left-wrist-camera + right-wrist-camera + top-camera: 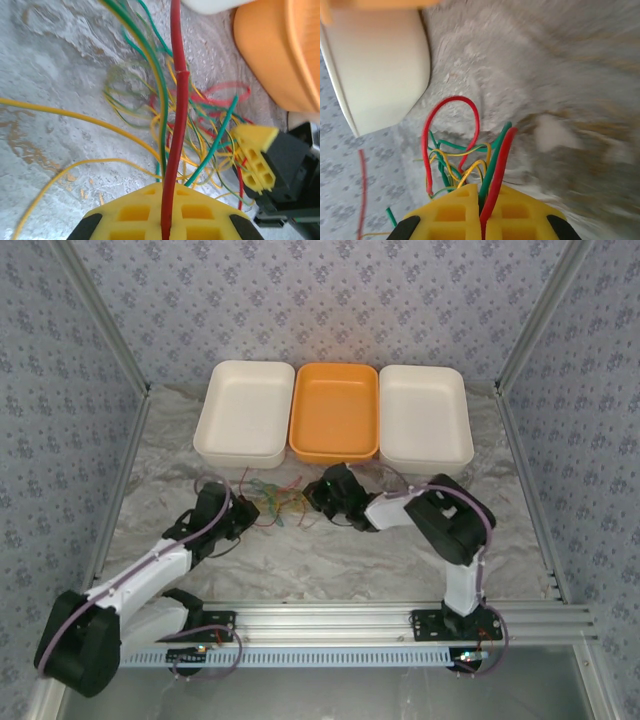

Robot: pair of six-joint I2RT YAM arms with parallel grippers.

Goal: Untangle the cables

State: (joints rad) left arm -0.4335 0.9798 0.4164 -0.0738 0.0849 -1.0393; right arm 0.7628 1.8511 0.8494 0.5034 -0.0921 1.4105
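My right gripper will release the red cable on the table (376, 502) under its wrist, near the orange tray's corner.
The cables (276, 502) lie as a tangle of thin red, green and yellow wires on the table in front of the trays. My left gripper (244, 512) is at the tangle's left side. In its wrist view the yellow fingers (135, 212) are shut on a thick red cable (179, 100) that runs straight up towards the tangle (200, 140). My right gripper (318, 496) is at the tangle's right side. Its fingers (455, 212) are shut on a red cable (503, 159) and a green cable (493, 162) side by side, with a red loop (451, 100) beyond.
Three empty trays stand in a row at the back: cream (244, 410), orange (335, 410) and cream (425, 412). The orange tray's wall (280, 55) is close to the tangle. A cream tray (380, 65) is near the right gripper. Patterned walls close in the table.
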